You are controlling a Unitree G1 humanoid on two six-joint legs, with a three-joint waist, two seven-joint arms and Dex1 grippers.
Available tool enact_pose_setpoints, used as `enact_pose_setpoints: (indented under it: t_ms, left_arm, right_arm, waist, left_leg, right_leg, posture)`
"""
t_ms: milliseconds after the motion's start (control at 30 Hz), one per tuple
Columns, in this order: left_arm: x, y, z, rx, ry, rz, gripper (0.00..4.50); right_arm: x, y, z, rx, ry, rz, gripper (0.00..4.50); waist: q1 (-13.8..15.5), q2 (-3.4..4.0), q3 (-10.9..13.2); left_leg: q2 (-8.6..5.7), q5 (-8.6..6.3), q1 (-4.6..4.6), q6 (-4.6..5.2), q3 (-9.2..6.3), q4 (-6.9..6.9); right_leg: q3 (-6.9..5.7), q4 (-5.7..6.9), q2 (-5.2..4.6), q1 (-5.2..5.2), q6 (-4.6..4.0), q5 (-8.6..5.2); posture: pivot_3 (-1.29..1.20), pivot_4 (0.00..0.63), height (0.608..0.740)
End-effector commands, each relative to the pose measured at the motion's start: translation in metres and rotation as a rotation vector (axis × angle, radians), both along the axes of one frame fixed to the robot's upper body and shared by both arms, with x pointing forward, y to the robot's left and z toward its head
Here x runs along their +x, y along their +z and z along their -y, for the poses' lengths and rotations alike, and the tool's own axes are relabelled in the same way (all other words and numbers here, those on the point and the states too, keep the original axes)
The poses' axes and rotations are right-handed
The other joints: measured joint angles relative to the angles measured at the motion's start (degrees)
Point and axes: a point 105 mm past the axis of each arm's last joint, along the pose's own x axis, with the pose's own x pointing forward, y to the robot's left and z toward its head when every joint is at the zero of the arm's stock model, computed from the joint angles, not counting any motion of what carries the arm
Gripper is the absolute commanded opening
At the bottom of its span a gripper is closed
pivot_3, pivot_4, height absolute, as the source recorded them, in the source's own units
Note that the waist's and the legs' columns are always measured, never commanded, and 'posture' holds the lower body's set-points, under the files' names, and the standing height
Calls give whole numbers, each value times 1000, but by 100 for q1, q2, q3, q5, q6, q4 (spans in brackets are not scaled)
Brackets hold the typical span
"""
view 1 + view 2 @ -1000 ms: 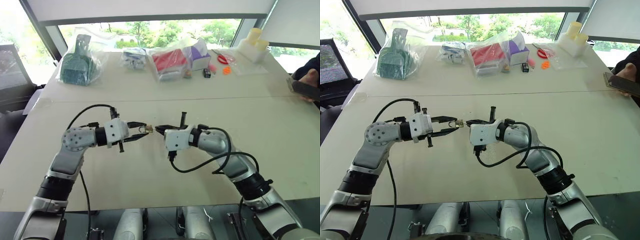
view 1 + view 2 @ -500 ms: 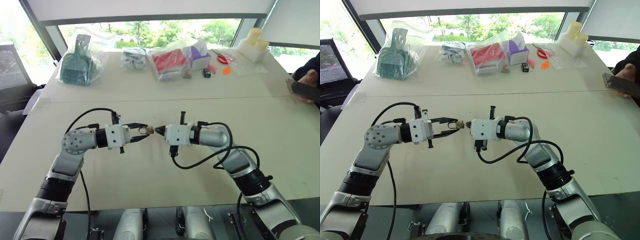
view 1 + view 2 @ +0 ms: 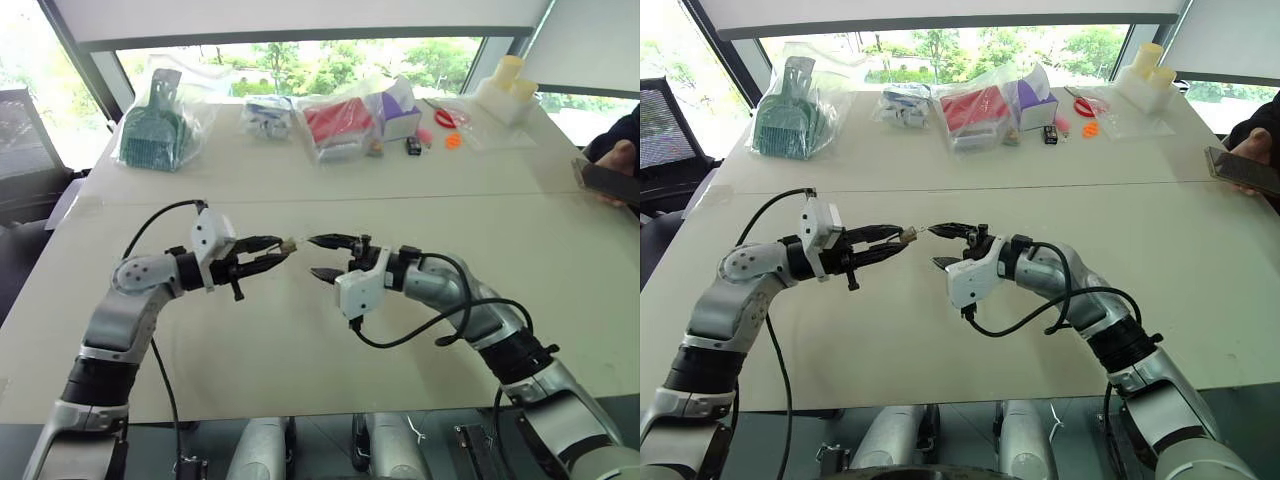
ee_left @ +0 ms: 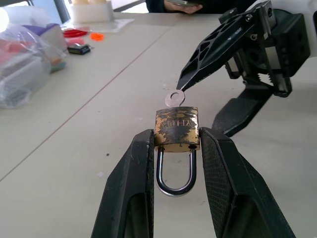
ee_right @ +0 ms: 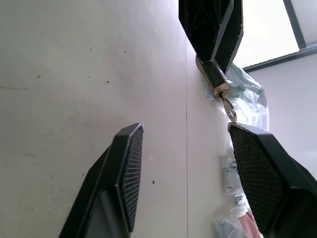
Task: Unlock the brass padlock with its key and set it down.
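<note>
The shackle loops back inside my left gripper's fingers, so next my right gripper takes the brass padlock's body (image 4: 176,128), freeing my left gripper to open the shackle.
My left gripper (image 4: 176,136) is shut on the brass padlock (image 4: 177,128), holding its body by the sides above the table. The silvery shackle (image 4: 174,182) loops back between the fingers, and both its legs meet the body. The key (image 4: 174,98) sticks out of the padlock's far end towards my right gripper (image 3: 322,257). That gripper is open, its fingers (image 5: 126,163) spread wide, with the key (image 5: 229,112) off the tip of one finger, not between them. One fingertip sits right by the key's head; I cannot tell whether it touches. In the head views the padlock (image 3: 288,243) hangs between the two grippers at mid-table.
Along the far edge of the white table (image 3: 300,340) lie a bagged green item (image 3: 155,125), a bagged red item (image 3: 340,120), a purple box (image 3: 400,110), orange bits (image 3: 453,140) and white containers (image 3: 505,90). A person's hand with a phone (image 3: 610,170) is at the right edge.
My right gripper has opened and let go of the key, which stays in the padlock. Both wrists have rolled; the left gripper keeps its hold on the padlock.
</note>
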Motion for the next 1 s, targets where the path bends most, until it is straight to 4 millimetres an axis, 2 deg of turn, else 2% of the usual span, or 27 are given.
enact_pose_setpoints:
  t_ms: [33,200,467,733,833,967,1000]
  left_arm:
    - [-9,16,3,15,-81,21,757]
    - [-15,17,7,48,-153,-11,757]
    - [-12,19,11,75,-195,6,757]
    - [-12,17,15,78,-209,11,757]
    - [-12,16,15,78,-214,10,757]
    - [-12,16,15,76,-210,10,757]
    - [-11,16,15,75,-207,10,757]
  right_arm:
    - [5,24,1,27,40,135,2819]
    - [9,33,-2,11,106,198,2819]
    - [-10,23,-14,-30,263,169,2819]
    - [-13,28,-23,-20,301,170,2819]
    - [-14,28,-24,-23,311,172,1998]
    - [-15,28,-24,-24,319,174,27]
    - [-15,28,-24,-24,320,175,27]
  waist:
    - [-16,1,1]
    - [-19,1,1]
    - [-19,1,1]
    - [-20,1,1]
    - [-11,1,1]
    - [-13,1,1]
    - [-15,1,1]
  left_leg:
    - [-1,0,0,0,0,0]
    - [0,1,0,-1,0,-2]
    - [-9,1,0,-1,1,-2]
    - [-9,1,0,-1,0,-2]
    - [-8,1,0,-1,0,-2]
    - [-6,1,0,-1,0,-2]
    - [-7,1,0,-1,0,-2]
  right_leg:
    - [0,1,0,-1,-6,-3]
    - [1,0,0,-2,-10,-6]
    - [3,0,1,-1,-9,-5]
    - [3,1,1,-1,-9,-5]
    - [3,2,0,-1,-9,-5]
    - [4,2,0,-1,-10,-5]
    - [4,2,0,-1,-9,-5]
  posture:
    - [0,150,740]
    - [0,150,740]
    - [0,150,740]
    - [0,150,740]
    - [0,150,740]
    - [0,150,740]
    - [0,150,740]
